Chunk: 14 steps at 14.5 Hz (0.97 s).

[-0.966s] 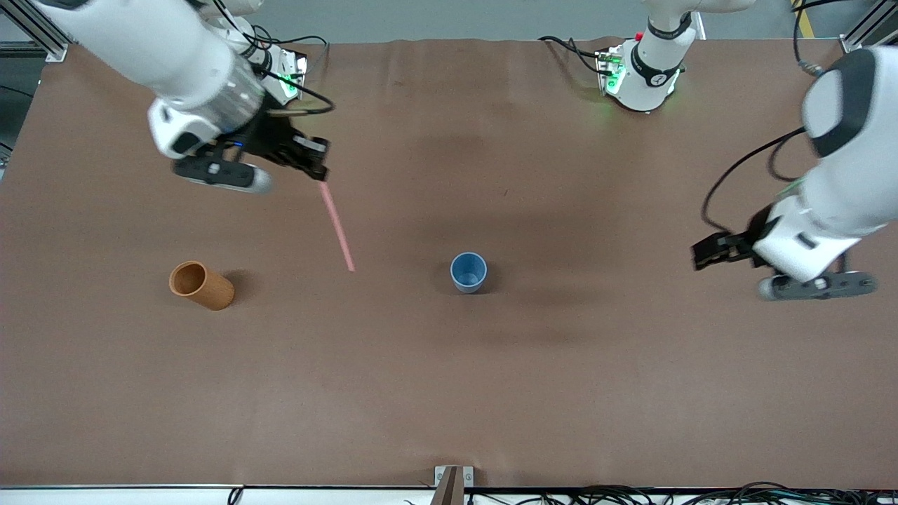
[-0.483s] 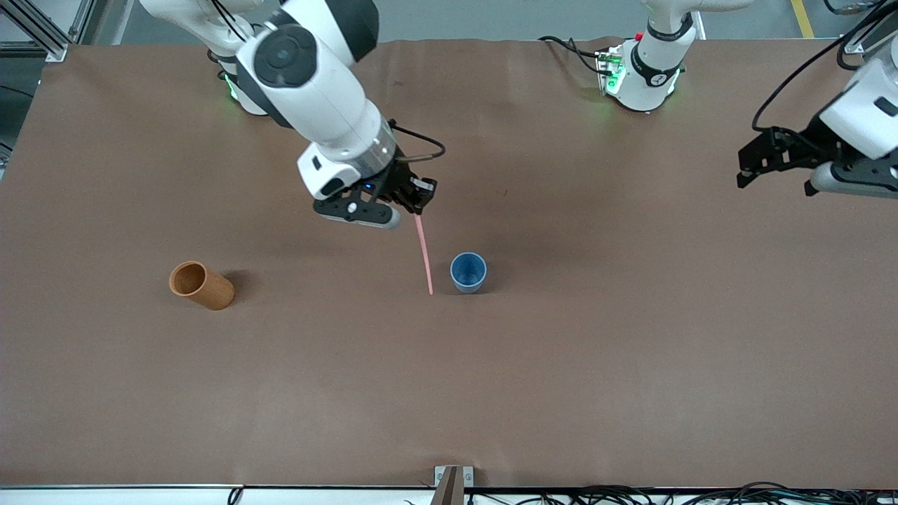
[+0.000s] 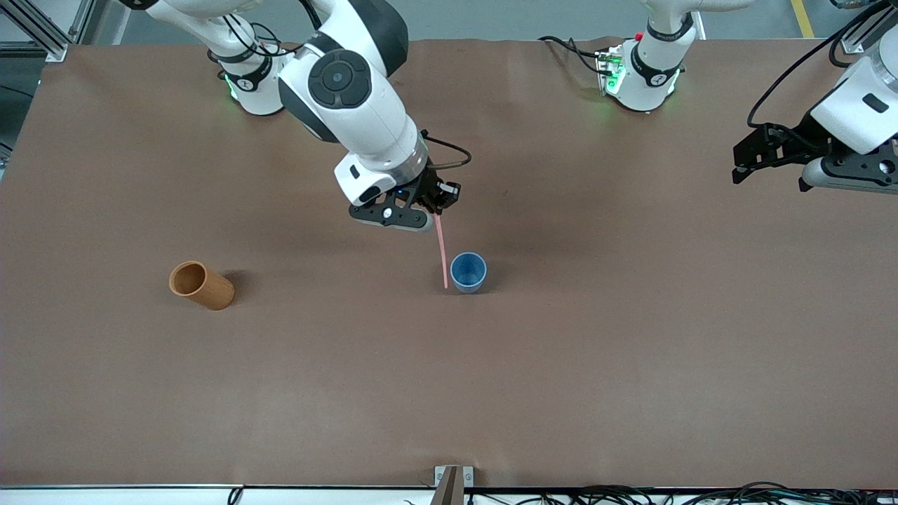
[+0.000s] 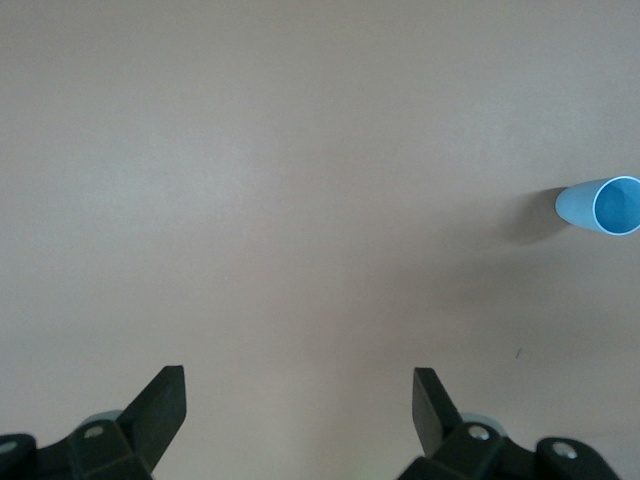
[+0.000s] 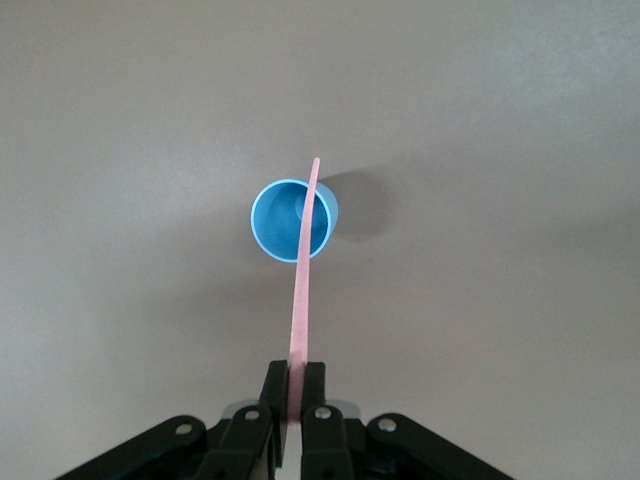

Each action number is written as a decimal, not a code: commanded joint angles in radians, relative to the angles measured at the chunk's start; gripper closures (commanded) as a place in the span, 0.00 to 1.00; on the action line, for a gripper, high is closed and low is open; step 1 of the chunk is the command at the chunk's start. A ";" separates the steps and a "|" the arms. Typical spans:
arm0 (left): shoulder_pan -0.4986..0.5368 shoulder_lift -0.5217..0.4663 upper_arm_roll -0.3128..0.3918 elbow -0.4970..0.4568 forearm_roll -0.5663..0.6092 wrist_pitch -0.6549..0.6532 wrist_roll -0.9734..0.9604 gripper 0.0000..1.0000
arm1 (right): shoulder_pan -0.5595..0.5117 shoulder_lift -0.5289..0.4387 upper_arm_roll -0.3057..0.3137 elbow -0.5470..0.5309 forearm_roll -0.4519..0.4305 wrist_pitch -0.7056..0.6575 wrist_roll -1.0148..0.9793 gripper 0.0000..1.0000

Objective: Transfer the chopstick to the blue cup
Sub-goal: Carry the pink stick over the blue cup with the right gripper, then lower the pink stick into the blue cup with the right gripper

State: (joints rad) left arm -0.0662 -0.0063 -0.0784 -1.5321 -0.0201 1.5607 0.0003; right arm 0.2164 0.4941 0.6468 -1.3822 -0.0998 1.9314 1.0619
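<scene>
My right gripper needs to let go of the pale pink chopstick with its lower tip on the inside bottom of the blue cup (image 3: 469, 279) (image 5: 306, 210).
The right gripper (image 3: 438, 207) is shut on the top end of the pale pink chopstick (image 3: 442, 249), which hangs down over the middle of the table. Its lower tip ends just beside the blue cup (image 3: 468, 271), toward the right arm's end. In the right wrist view the chopstick (image 5: 303, 290) runs from the right gripper (image 5: 294, 385) across the open mouth of the blue cup (image 5: 285, 220). The left gripper (image 3: 745, 161) hangs open and empty in the air over the left arm's end of the table. The left wrist view shows the gripper (image 4: 298, 388) spread wide and the blue cup (image 4: 605, 205) far off.
An orange-brown cylindrical cup (image 3: 201, 285) stands toward the right arm's end of the table, level with the blue cup. The brown table (image 3: 631, 365) stretches bare toward the front camera. Cables run along its front edge.
The right arm has carried the chopstick from near its base across to the blue cup. The left arm rose and pulled back toward its end of the table, then held still.
</scene>
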 commanded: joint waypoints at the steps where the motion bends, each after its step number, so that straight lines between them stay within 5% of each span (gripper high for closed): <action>1: 0.002 -0.008 0.002 -0.002 -0.003 0.012 0.000 0.00 | 0.000 0.015 0.026 0.026 -0.015 -0.014 0.032 0.99; 14: 0.006 0.006 0.005 0.021 -0.008 -0.002 0.014 0.00 | 0.037 0.103 0.039 -0.003 -0.064 0.061 0.059 0.98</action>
State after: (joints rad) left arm -0.0640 -0.0052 -0.0757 -1.5270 -0.0201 1.5688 -0.0002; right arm 0.2486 0.5776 0.6720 -1.3817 -0.1208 1.9865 1.0963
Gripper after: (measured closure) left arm 0.000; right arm 0.912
